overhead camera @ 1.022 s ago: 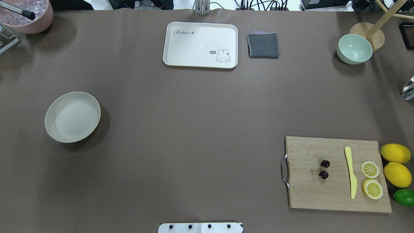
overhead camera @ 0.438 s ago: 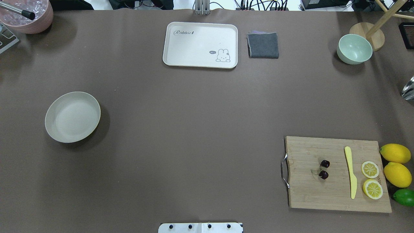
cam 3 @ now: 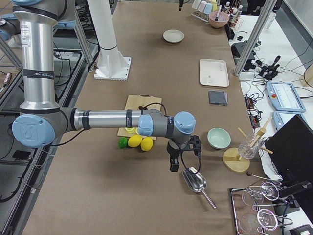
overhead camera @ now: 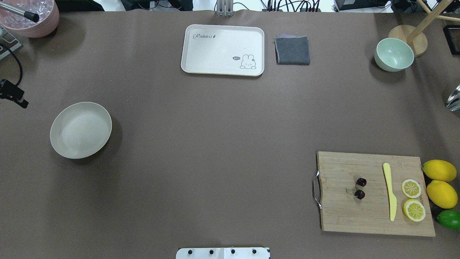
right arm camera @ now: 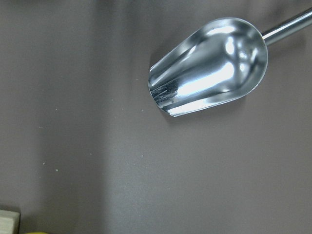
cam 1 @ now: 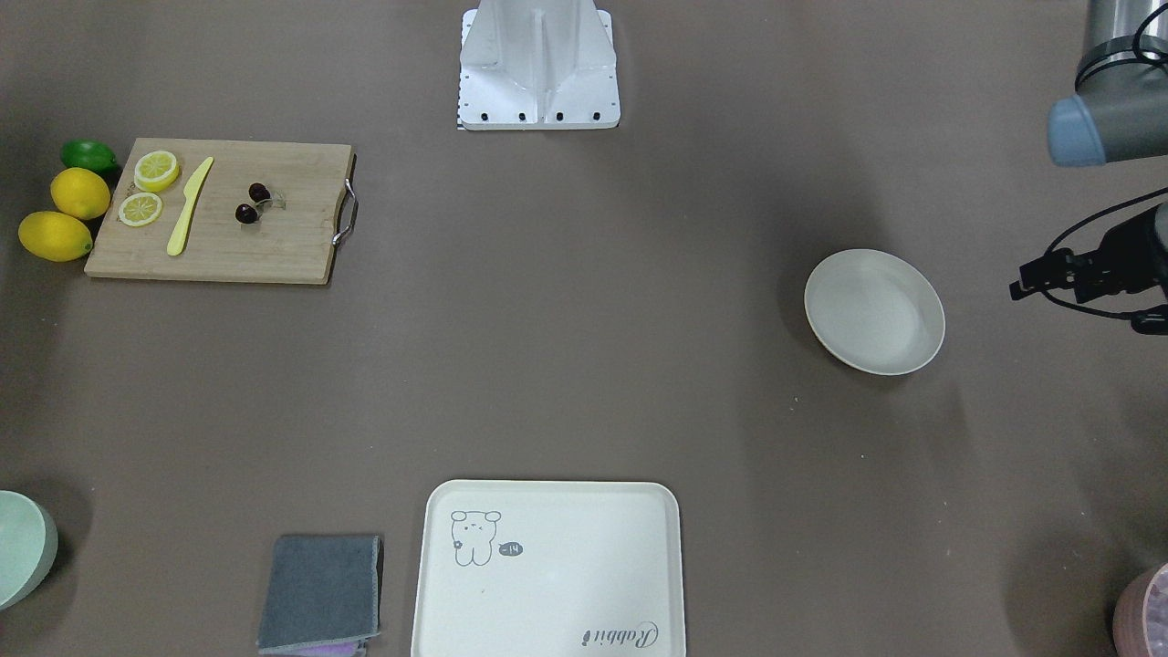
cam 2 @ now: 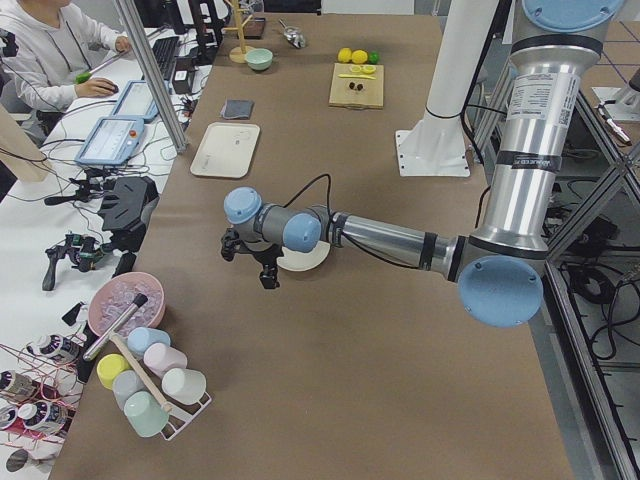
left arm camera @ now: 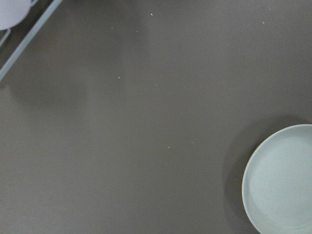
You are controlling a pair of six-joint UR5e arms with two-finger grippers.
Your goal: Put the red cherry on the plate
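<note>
The plate's rim (cam 1: 943, 314) (left arm camera: 243, 187), on the side farthest from the wooden cutting board, should be gripped next by my left gripper.
The red cherry (overhead camera: 359, 194) (cam 1: 245, 213), a dark maroon pair on a pale stem, lies on the wooden cutting board (overhead camera: 345, 216) at the near right. The plate (overhead camera: 81, 130) (cam 1: 874, 311) (left arm camera: 280, 180), round and cream, sits bare at the left. My left gripper (cam 2: 267, 277) hangs above the table just left of the plate. Only part of it enters the overhead view, so I cannot tell if it is open or shut. My right gripper (cam 3: 173, 166) hovers past the lemons by a metal scoop (right arm camera: 209, 66). Its state cannot be told.
On the board lie a yellow knife (overhead camera: 389, 190) and two lemon slices (overhead camera: 411, 188). Two lemons (overhead camera: 439, 170) and a lime (overhead camera: 449, 219) sit beside it. A rabbit tray (overhead camera: 222, 48), grey cloth (overhead camera: 292, 50) and mint bowl (overhead camera: 394, 54) stand at the far side, a pink bowl (overhead camera: 30, 16) far left.
Part of the left arm's black gripper and cable have come into the overhead view at the left edge, above the plate. Cherry, plate and board have not moved.
</note>
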